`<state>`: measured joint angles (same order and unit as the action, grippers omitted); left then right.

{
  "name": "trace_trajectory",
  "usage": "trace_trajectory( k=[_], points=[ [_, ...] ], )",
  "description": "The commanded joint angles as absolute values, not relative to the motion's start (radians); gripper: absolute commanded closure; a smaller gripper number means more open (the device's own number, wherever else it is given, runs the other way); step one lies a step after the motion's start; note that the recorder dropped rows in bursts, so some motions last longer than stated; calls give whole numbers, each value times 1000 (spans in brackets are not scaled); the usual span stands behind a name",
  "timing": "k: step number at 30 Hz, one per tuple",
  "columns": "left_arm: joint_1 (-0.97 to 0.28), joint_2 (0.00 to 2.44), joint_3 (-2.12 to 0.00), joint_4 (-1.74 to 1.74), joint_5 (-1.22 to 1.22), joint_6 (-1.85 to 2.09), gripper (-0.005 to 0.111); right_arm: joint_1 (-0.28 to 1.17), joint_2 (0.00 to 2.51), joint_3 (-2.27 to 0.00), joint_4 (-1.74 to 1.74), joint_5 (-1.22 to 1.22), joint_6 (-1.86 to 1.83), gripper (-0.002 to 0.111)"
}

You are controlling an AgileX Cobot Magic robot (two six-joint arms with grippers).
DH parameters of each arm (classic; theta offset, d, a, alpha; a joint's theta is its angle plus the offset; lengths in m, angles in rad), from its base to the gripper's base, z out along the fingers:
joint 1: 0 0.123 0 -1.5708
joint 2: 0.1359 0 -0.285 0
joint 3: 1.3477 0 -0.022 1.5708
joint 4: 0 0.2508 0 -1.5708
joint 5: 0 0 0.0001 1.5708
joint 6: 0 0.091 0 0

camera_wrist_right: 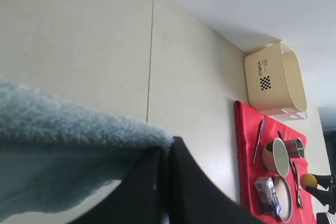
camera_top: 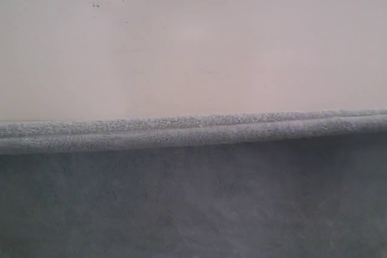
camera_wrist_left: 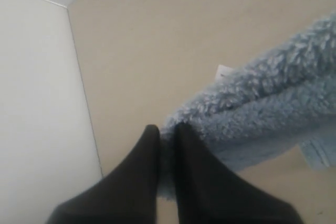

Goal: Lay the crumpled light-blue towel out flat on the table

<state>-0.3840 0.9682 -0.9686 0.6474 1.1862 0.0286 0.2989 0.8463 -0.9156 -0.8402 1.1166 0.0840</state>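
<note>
The robot's right gripper should release the light-blue towel's corner on the bare table (camera_top: 354, 150) near the wall, toward the red mat.
The light-blue towel (camera_top: 193, 197) fills the lower part of the exterior view, its hemmed edge stretched straight across in front of the pale wall (camera_top: 193, 46). Neither gripper shows in that view. In the left wrist view my left gripper (camera_wrist_left: 167, 132) is shut on a corner of the towel (camera_wrist_left: 262, 108), fluffy cloth pinched between the black fingers, and a small white label (camera_wrist_left: 224, 71) peeks out behind the cloth. In the right wrist view my right gripper (camera_wrist_right: 165, 153) is shut on another corner of the towel (camera_wrist_right: 63, 145), which hangs away over the table (camera_wrist_right: 105, 40).
A red mat (camera_wrist_right: 247, 161) lies on the table past the right gripper, carrying a cup (camera_wrist_right: 277, 157), a metal cup (camera_wrist_right: 296, 147), utensils and a small packet (camera_wrist_right: 265, 192). A beige box with a checker mark (camera_wrist_right: 273, 80) stands behind it. White wall (camera_wrist_left: 37, 103) borders the table.
</note>
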Motion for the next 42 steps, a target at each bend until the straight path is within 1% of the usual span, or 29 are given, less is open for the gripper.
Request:
trace_trajectory(
  k=[1, 5, 10, 15, 18, 24, 30, 34, 42],
  points=[
    [-386, 1051, -965, 759, 1150, -29, 103, 291, 946, -915, -900, 1057, 120, 108],
    [-383, 1118, -965, 866, 1107, -102, 103, 291, 1052, -915, -911, 999, 156, 108],
    [-383, 1216, -965, 891, 1067, -115, 103, 289, 1196, -915, -942, 909, 226, 108],
    [-376, 1320, -971, 1024, 940, -261, 103, 289, 1327, -922, -1006, 854, 305, 108],
    [-357, 1385, -1015, 1031, 861, -289, 103, 289, 1391, -939, -1026, 820, 338, 108],
    [-320, 1547, -1135, 1028, 818, -307, 103, 289, 1527, -1027, -1059, 818, 350, 108],
    [-285, 1684, -1212, 1027, 757, -329, 103, 288, 1656, -1138, -1102, 810, 361, 108],
    [-239, 1757, -1240, 1016, 739, -340, 103, 258, 1736, -1199, -1109, 796, 361, 108],
    [-155, 1854, -1242, 1010, 604, -400, 103, 169, 1864, -1270, -1093, 756, 361, 108]
  ],
)
